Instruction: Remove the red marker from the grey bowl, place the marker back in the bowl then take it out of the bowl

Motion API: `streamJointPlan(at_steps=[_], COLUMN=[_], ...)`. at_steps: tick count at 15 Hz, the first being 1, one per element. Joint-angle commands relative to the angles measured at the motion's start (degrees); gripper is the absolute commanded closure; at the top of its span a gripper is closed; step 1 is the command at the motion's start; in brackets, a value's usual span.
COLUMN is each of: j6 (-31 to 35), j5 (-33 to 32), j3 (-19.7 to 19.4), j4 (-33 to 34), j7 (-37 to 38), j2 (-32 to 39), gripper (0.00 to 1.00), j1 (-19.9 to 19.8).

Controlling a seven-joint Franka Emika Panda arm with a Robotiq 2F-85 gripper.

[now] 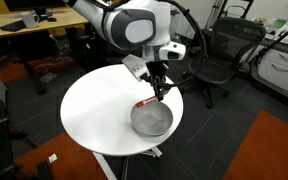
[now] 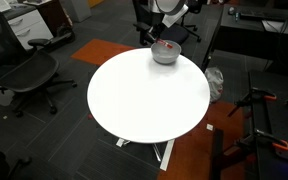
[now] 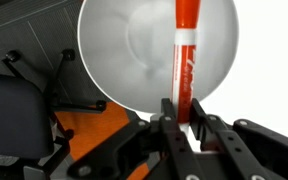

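My gripper will let go of the red marker near the middle of the white round table (image 1: 120,95), beside the grey bowl.
The red marker (image 3: 184,55) is held roughly level between my gripper's fingers (image 3: 182,112), over the grey bowl (image 3: 124,50). In an exterior view my gripper (image 1: 162,93) hangs just above the bowl (image 1: 152,121) at the near edge of the white round table (image 1: 99,110), with the marker (image 1: 160,96) showing red at the fingertips. In an exterior view the bowl (image 2: 166,54) sits at the table's far edge (image 2: 144,100) under my gripper (image 2: 156,37). The marker is above the bowl's inside.
Black office chairs (image 1: 219,55) stand around the table, with another (image 2: 29,75) in an exterior view. Desks (image 1: 34,25) stand behind. An orange carpet patch (image 1: 274,150) lies on the floor. The table's pedestal base (image 2: 164,155) is below.
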Motion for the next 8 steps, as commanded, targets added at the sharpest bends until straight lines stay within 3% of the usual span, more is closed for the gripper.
streamJointPlan(at_steps=[1,5,8], j6=[5.3,8.4,7.7], j5=[-5.2,-10.5,-10.2], j3=[-1.1,-0.2,3.7], j4=[-10.4,-14.7,-15.1], j7=[1.2,0.6,-5.3], j2=[-7.0,-9.3,-8.9], gripper=[0.95,0.95,0.95], j1=[5.0,9.5,9.5])
